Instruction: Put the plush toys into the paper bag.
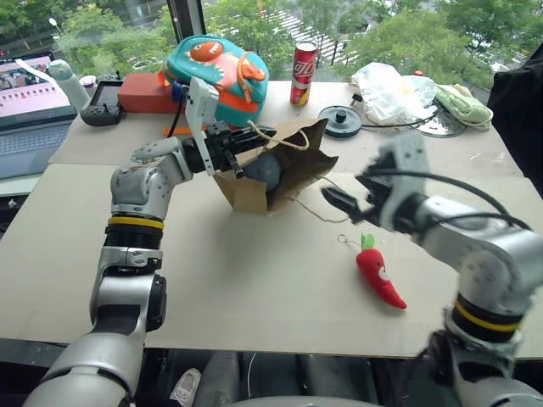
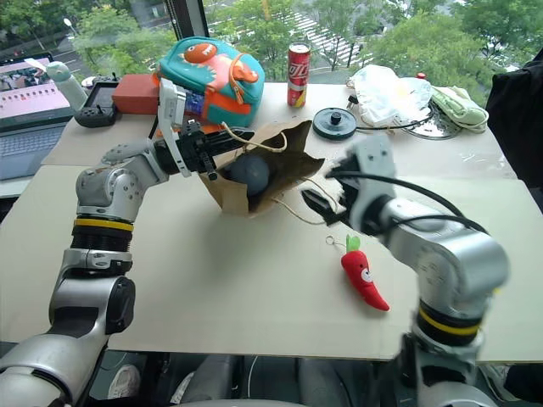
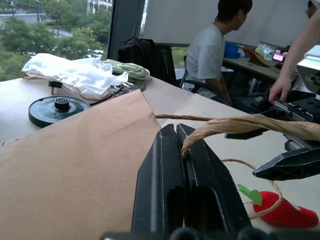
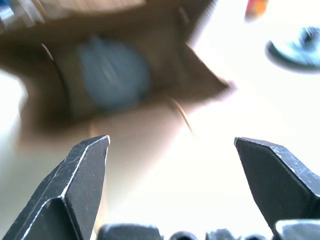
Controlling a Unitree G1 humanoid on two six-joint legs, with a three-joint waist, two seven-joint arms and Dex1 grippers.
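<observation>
The red chili pepper toy is next for my right gripper, which should go to it and close around its body at the white snout [image 1: 378, 275].
The brown paper bag [image 1: 288, 165] lies tipped on the table with its mouth facing my right arm. My left gripper [image 1: 237, 159] is shut on its rim and cord handle [image 3: 235, 125] and holds the mouth up. Inside the bag rests the pale-grey fuzzy ball [image 1: 265, 172], also visible in the right wrist view [image 4: 112, 72]. The red chili pepper toy [image 1: 379, 275] lies on the table near the front right, with its green stem toward the bag. My right gripper [image 1: 341, 203] hovers open and empty between the bag's mouth and the chili.
At the back stand a teal-and-orange backpack [image 1: 221, 72], a red can [image 1: 304, 72], a black round disc [image 1: 341, 120], a white plastic bag [image 1: 390, 89] and a pale green cloth [image 1: 462, 106]. A laptop [image 1: 30, 110] sits back left. People [image 3: 215, 50] are beyond the table.
</observation>
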